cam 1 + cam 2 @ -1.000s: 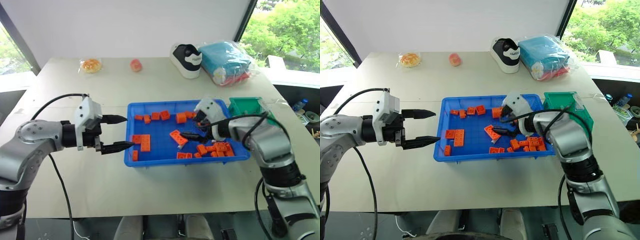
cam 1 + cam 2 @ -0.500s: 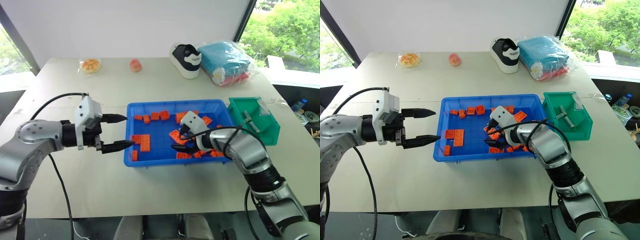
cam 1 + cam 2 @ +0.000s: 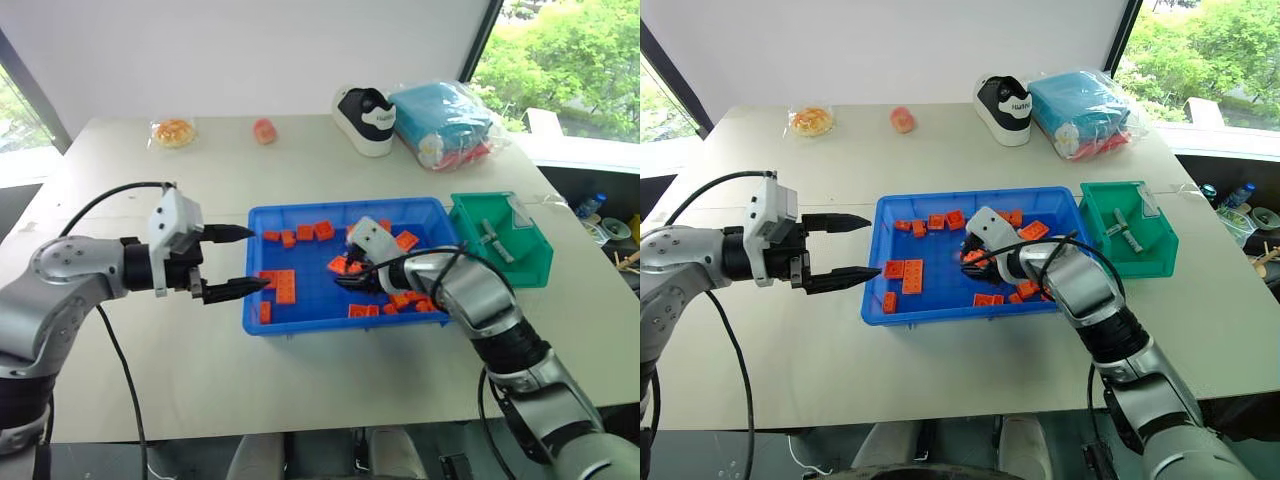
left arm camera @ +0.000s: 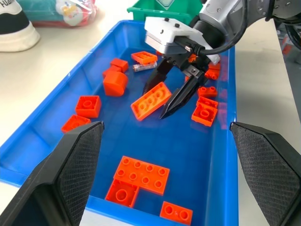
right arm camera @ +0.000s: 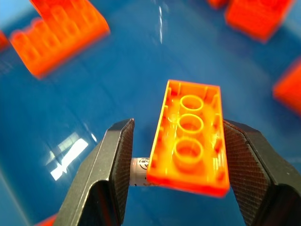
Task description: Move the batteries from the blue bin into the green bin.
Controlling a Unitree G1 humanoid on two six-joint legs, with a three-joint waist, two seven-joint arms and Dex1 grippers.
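Observation:
Next, I release my right gripper's battery against batteries on the bottom [image 3: 495,242] of the green bin.
The blue bin [image 3: 300,209] lies mid-table, scattered with orange bricks [image 3: 285,287]. My right gripper [image 4: 154,103] is down inside it, its jaws half closed around a tilted orange brick [image 5: 190,141]. A small gap remains on one side, and the end of a battery [image 5: 139,170] shows there. In the left wrist view a grey battery [image 4: 141,67] lies on the bin floor just behind that gripper. The green bin [image 3: 530,265] sits at the blue bin's right end with batteries [image 3: 492,238] inside. My left gripper [image 3: 258,260] hangs open and empty at the blue bin's left rim.
A black-and-white shoe [image 3: 367,118] and a bagged teal cloth [image 3: 445,122] lie at the back right. A wrapped snack [image 3: 173,132] and a small pink item [image 3: 264,130] lie at the back left. The table drops off just right of the green bin.
My right gripper has moved a little way left from just right of the blue bin's middle, sunk onto a brick, and its jaws have narrowed. The left gripper has stayed put.

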